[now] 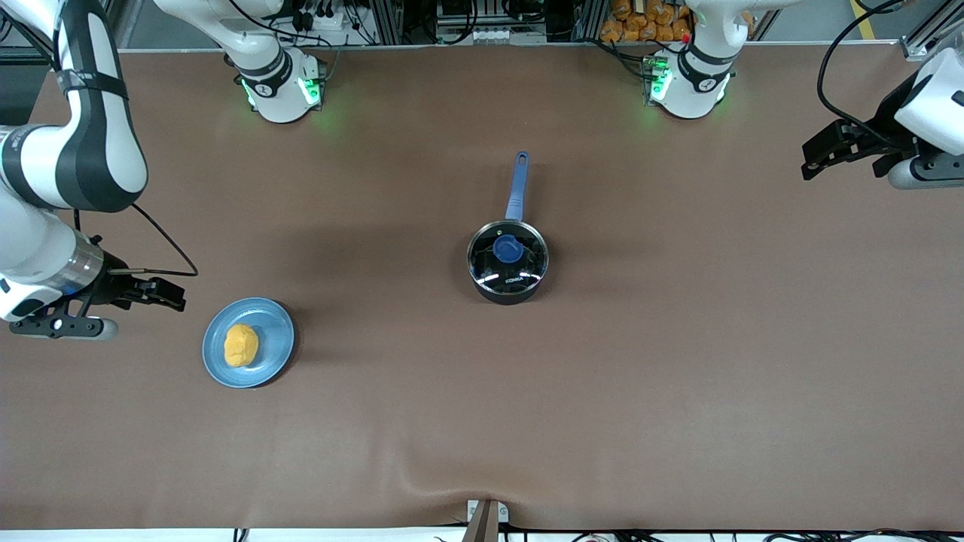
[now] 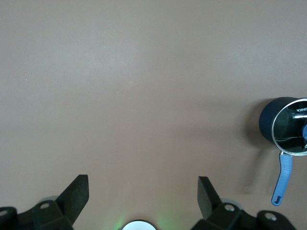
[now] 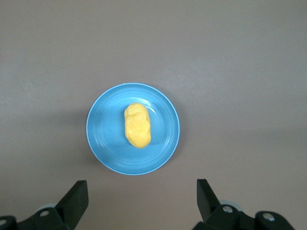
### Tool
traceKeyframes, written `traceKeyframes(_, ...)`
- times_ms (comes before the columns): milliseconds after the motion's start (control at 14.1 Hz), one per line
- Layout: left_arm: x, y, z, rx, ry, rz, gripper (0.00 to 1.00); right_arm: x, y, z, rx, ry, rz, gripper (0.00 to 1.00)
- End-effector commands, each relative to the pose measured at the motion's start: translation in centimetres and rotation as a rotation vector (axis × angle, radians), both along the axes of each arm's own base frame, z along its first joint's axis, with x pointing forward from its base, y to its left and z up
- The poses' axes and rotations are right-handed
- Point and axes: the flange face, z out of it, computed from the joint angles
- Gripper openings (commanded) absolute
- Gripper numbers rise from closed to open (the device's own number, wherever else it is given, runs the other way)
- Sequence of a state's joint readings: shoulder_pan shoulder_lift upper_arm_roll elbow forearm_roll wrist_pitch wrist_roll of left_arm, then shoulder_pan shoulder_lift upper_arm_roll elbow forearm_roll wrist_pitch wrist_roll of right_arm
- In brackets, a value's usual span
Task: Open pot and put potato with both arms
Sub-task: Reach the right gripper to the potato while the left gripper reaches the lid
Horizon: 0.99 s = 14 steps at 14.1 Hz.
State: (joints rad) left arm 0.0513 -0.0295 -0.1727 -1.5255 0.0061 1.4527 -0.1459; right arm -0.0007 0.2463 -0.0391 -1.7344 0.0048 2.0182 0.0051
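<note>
The potato on the light-blue plate is next: next my right gripper goes down to the plate and closes around the middle of the potato (image 1: 241, 346) (image 3: 137, 126), across its long sides.
The black pot (image 1: 508, 263) stands mid-table with its glass lid and blue knob (image 1: 507, 248) on it. Its blue handle (image 1: 517, 184) points toward the robots' bases. The pot also shows in the left wrist view (image 2: 283, 125). The yellow-orange potato (image 1: 241, 345) lies on a light-blue plate (image 1: 276, 331) toward the right arm's end. My right gripper (image 1: 175, 296) is open and empty, up in the air beside the plate; its wrist view shows the potato (image 3: 137, 125) on the plate (image 3: 163, 146). My left gripper (image 1: 809, 159) is open and empty over the table's left-arm end, well away from the pot.
The brown table cover (image 1: 678, 376) is bare around the pot and plate. The arm bases (image 1: 282, 86) (image 1: 689, 83) stand along the edge farthest from the front camera. A small bracket (image 1: 486, 519) sits at the nearest edge.
</note>
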Motion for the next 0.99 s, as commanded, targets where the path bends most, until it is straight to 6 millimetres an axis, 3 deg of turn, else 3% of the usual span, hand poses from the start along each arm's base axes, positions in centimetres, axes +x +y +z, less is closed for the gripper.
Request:
traceKeyframes(0, 0.2, -1.0, -0.7, -0.022, 0.016, -0.027, 1.0, 0.1, -0.1, -0.1, 0.017, -0.008, 0.001, 1.0)
traceKeyframes(142, 0.8, -3.9, -2.3, -0.019, 0.038, -0.051, 1.0, 0.6, -0.1, -1.4, 0.015, -0.011, 0.001, 1.0)
traceKeyframes(283, 2.4, -6.2, -4.9, -0.024, 0.054, -0.04, 1.0, 1.3, 0.1, -4.2, 0.015, -0.012, 0.003, 1.0)
traceKeyframes(566, 4.4, -16.6, -10.6, -0.027, 0.051, 0.074, 1.0, 2.4, 3.1, -8.7, 0.013, -0.013, 0.042, 1.0)
traceKeyframes(778, 6.0, -24.5, -13.8, -0.047, 0.025, 0.246, 1.0, 3.3, 2.6, -12.0, 0.01, -0.044, 0.036, 1.0)
traceKeyframes(920, 5.4, -29.0, -15.5, -0.064, 0.01, 0.353, 1.0, 3.8, 2.3, -14.1, 0.006, -0.061, 0.032, 1.0)
